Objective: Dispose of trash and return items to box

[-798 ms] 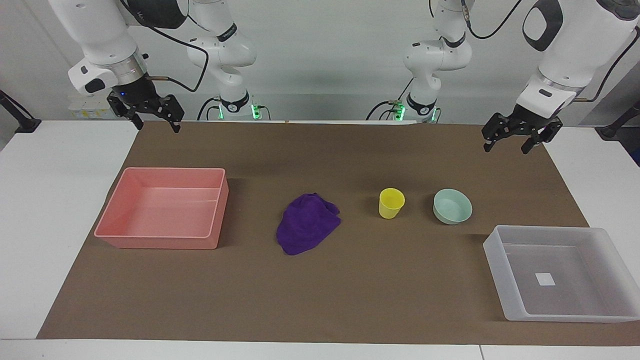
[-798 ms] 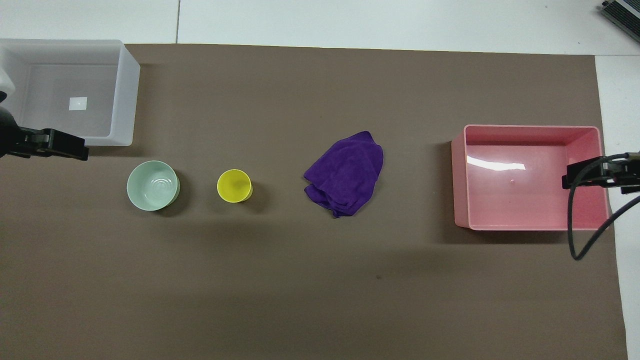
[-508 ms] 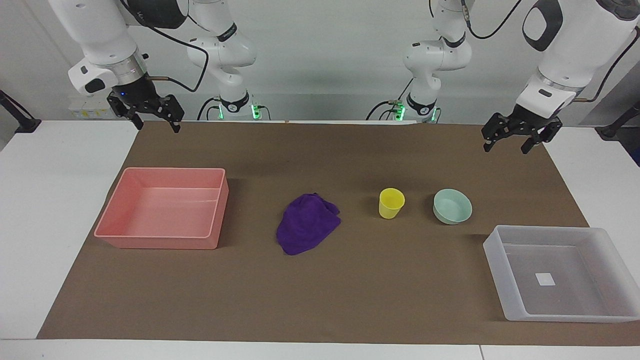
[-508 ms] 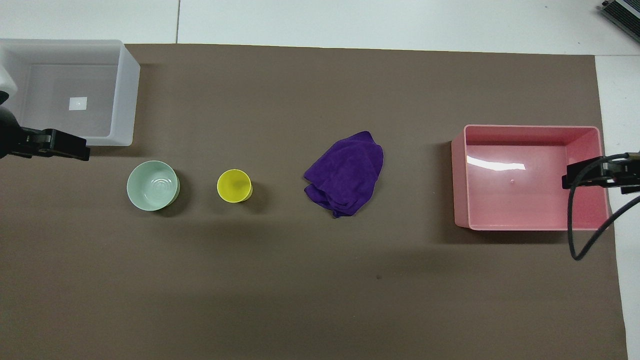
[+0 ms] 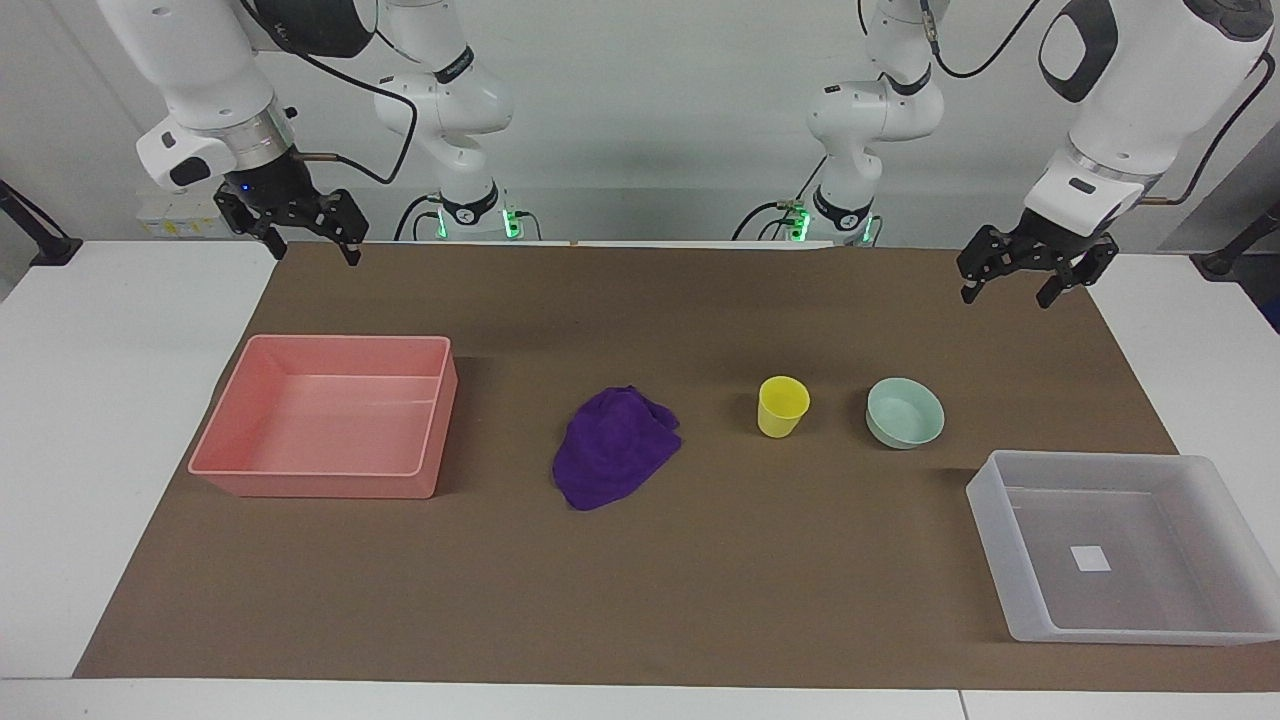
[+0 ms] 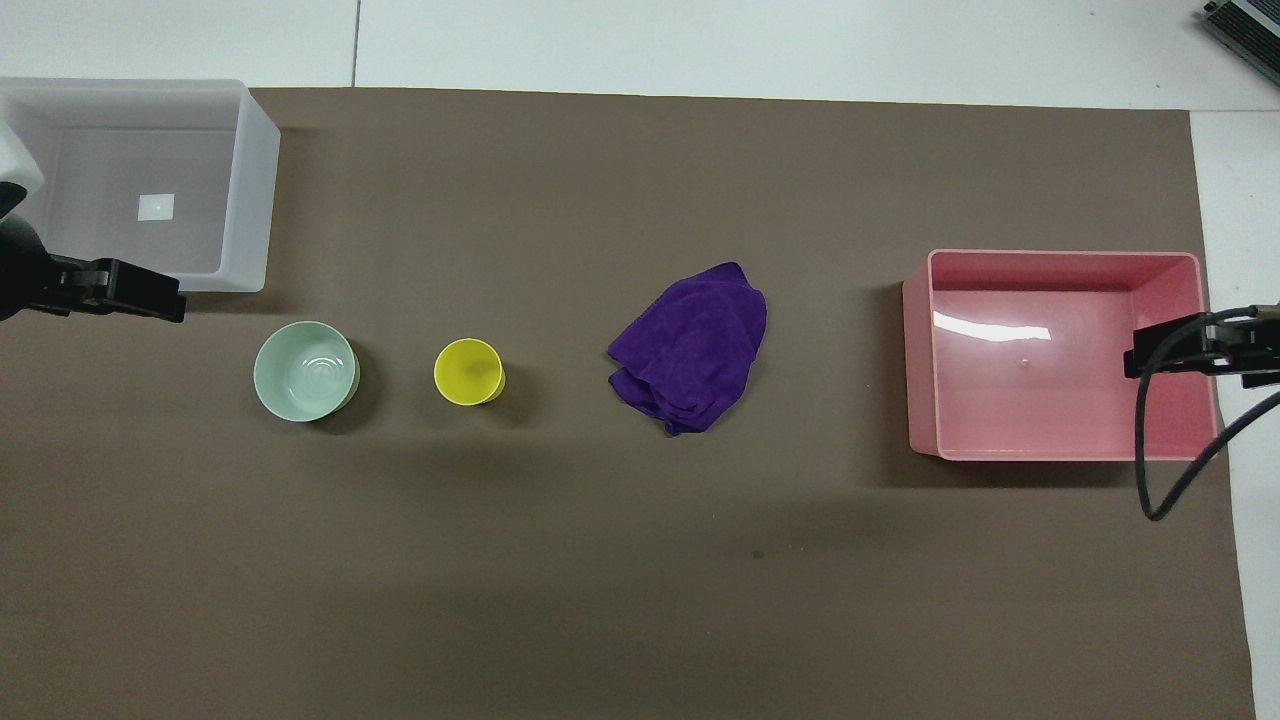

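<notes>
The robot's left gripper should next move to the mint-green bowl's rim [image 6: 258,361], on the side away from the yellow cup, and close there.
The purple cloth rag [image 5: 615,447] [image 6: 690,345] lies crumpled in the middle of the brown mat. Beside it, toward the left arm's end, the yellow cup [image 5: 782,405] [image 6: 468,371] stands upright, then the mint-green bowl [image 5: 905,412] [image 6: 305,370]. The frosted box [image 5: 1085,458] [image 6: 255,180], with only a white label inside, sits farther from the robots than the bowl. My left gripper [image 5: 1005,296] [image 6: 150,293] hangs open in the air over the mat's edge at its own end. My right gripper [image 5: 315,256] [image 6: 1150,355] hangs open over the mat at the other end. Neither holds anything.
A pink rectangular bin [image 5: 435,420] [image 6: 920,350] with nothing in it stands at the right arm's end of the mat [image 5: 700,580]. White tabletop [image 5: 110,400] borders the mat on both ends.
The left gripper has drifted slightly toward the middle of the table. The right arm and all objects have stayed where they were.
</notes>
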You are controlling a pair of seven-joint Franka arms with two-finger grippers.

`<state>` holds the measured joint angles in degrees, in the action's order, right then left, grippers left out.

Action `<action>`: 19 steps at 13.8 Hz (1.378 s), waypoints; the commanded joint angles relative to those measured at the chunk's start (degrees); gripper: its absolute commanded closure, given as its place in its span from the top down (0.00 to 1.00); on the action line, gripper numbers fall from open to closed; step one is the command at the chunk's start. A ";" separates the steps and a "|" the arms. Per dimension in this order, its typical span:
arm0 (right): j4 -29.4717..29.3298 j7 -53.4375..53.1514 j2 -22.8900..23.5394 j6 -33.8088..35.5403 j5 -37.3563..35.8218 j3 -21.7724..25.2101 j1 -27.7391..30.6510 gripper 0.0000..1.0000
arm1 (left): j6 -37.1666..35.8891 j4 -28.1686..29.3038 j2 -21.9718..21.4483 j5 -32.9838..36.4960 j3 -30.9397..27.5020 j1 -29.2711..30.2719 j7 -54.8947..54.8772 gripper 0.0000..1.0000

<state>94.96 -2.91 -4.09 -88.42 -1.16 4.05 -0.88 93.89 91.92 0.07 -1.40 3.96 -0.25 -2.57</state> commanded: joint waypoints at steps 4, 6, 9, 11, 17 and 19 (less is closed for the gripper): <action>1.28 1.59 -1.18 -0.52 1.07 -0.28 0.79 1.00 | 4.10 4.32 -1.92 0.96 0.09 0.51 -0.15 1.00; 1.28 1.59 -1.18 -0.52 1.07 -0.28 0.79 1.00 | 6.64 6.16 -1.83 0.96 0.17 0.51 -0.15 1.00; 1.28 1.59 -1.18 -0.52 1.07 -0.28 0.79 1.00 | 12.35 11.51 -1.74 0.88 0.17 0.60 -0.15 1.00; 1.28 1.59 -1.18 -0.52 1.07 -0.28 0.79 1.00 | 16.66 14.94 -1.22 0.79 0.17 0.60 -0.15 1.00; 1.28 1.59 -1.18 -0.52 1.07 -0.28 0.79 1.00 | 35.28 29.44 0.27 0.70 0.17 2.27 -0.24 1.00; 1.28 1.59 -1.10 -0.52 1.07 -0.28 0.79 1.00 | 39.86 32.26 1.06 0.70 0.17 2.62 -0.33 1.00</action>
<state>94.96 -2.91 -4.09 -88.42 -1.16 4.05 -0.88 129.08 120.50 1.53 -1.40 3.67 1.40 -2.59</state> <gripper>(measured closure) 0.000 0.000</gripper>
